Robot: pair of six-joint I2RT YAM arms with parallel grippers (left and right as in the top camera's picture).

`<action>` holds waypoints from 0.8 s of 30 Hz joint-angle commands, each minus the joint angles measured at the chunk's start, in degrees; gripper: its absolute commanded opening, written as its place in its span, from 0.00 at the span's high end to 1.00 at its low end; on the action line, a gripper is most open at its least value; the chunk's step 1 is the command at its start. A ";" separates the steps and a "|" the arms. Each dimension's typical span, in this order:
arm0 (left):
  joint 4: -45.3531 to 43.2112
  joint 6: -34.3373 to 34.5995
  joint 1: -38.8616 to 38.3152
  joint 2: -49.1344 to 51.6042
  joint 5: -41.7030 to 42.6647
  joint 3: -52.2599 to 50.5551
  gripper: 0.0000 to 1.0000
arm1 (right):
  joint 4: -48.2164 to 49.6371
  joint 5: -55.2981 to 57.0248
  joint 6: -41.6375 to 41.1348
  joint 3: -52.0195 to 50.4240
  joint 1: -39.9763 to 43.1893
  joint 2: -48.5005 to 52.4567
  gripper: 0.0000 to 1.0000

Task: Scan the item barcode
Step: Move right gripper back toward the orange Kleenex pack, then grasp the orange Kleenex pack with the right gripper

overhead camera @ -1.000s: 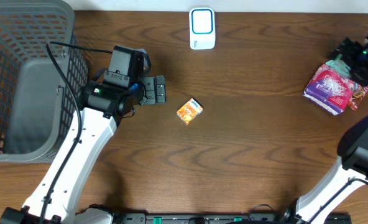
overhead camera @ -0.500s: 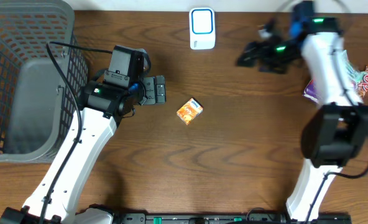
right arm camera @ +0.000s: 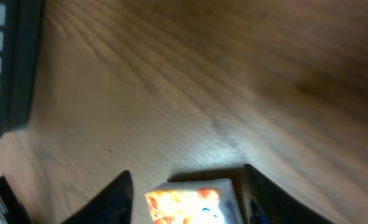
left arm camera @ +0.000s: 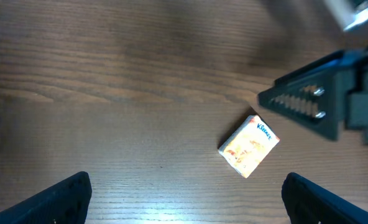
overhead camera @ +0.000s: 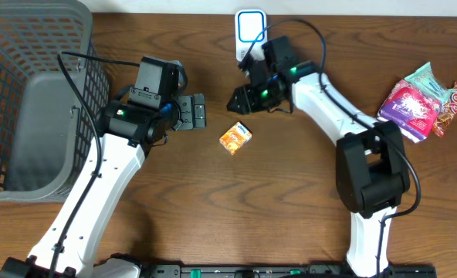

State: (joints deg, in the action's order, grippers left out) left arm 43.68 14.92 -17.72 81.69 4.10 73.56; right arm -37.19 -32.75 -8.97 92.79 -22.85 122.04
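Next, my right gripper comes round and pinches its side (overhead camera: 244, 142) before scanning the tissue box, which lies slanted ahead of the gripper's open fingers.
The item, a small orange and white tissue box (overhead camera: 235, 137), lies flat on the wood table at the centre. My right gripper (overhead camera: 235, 103) hovers just behind it, tips pointing left. In the right wrist view the box (right arm camera: 193, 204) shows between the two dark fingers (right arm camera: 112, 202), with a gap on the left side; the right gripper (right arm camera: 188, 175) is open and holds nothing. My left gripper (overhead camera: 200, 112) stands wide open to the left of the box. The left wrist view shows the box (left arm camera: 249, 145) ahead of the left gripper (left arm camera: 185, 182). A white scanner (overhead camera: 251, 35) stands at the back.
A grey mesh basket (overhead camera: 28, 46) fills the left edge of the table. Pink and teal snack bags (overhead camera: 418, 100) lie at the far right. In the left wrist view the right arm's finger (left arm camera: 302, 102) shows above and right of the box.
My right arm has swung from the far right past the scanner to the middle, ending just behind the box, and its jaws have narrowed. The left arm and the box have not moved.
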 commanded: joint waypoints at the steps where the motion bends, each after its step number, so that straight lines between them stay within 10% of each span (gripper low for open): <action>1: 0.26 -0.52 0.17 0.31 -0.72 0.76 0.02 | 0.07 0.39 -3.21 -1.68 -1.25 0.24 0.63; 15: 0.26 -0.50 0.17 0.31 -0.72 0.76 0.02 | -6.88 6.27 -3.52 -8.98 -1.95 0.09 0.95; 24: 0.26 -0.52 0.17 0.31 -0.72 0.76 0.02 | -30.29 6.08 -5.68 -7.76 -2.08 -3.30 0.88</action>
State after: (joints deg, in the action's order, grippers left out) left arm 43.68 14.92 -17.74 81.69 4.10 73.56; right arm -64.58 -28.03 -13.23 85.30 -24.58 121.45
